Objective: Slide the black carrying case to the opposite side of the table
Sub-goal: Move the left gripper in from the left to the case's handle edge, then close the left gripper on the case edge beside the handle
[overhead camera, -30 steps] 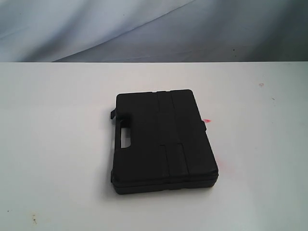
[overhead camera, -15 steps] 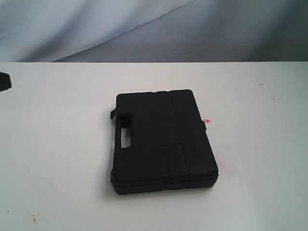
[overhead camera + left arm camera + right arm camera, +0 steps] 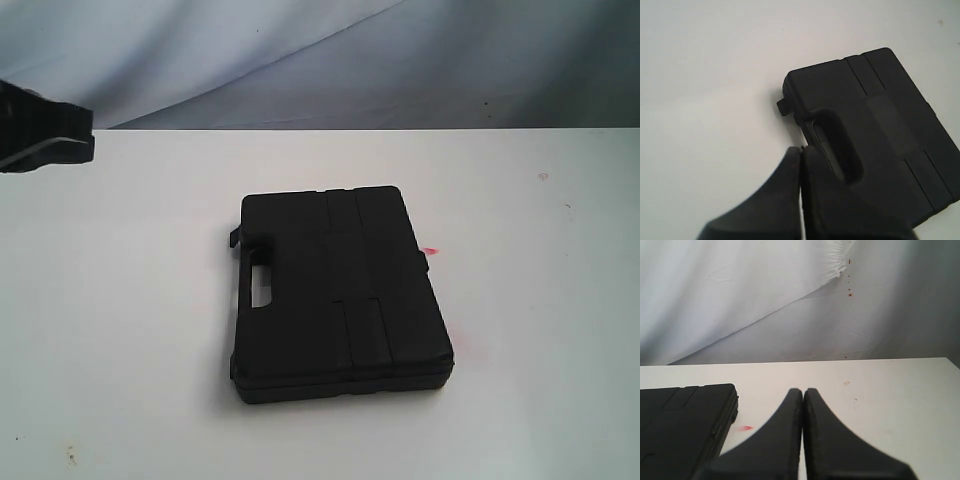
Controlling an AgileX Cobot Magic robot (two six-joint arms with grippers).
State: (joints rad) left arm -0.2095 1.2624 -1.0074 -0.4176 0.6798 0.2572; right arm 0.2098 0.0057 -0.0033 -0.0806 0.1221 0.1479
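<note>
I should close my left gripper on the handle bar [image 3: 245, 280] [image 3: 813, 141] of the black case, the narrow part along the outer side of its handle slot.
The black case [image 3: 340, 290] lies flat in the middle of the white table [image 3: 120, 330], its handle slot [image 3: 264, 285] on its left edge. Part of my left gripper [image 3: 75, 140] pokes in at the far left edge of the exterior view, well away from the case. In the left wrist view this gripper [image 3: 801, 150] is shut and empty, above the table beside the handle slot [image 3: 837, 145] of the case [image 3: 880, 125]. My right gripper [image 3: 803, 391] is shut and empty too, with the case [image 3: 685, 420] off to one side; it is outside the exterior view.
A small red mark [image 3: 431, 250] sits on the table by the case's right edge, also seen as a red mark [image 3: 746, 428] in the right wrist view. A draped grey-white cloth backdrop [image 3: 320, 60] hangs behind the table's far edge.
The left arm has come into the exterior view from the left edge and reached further right. The case has not moved.
</note>
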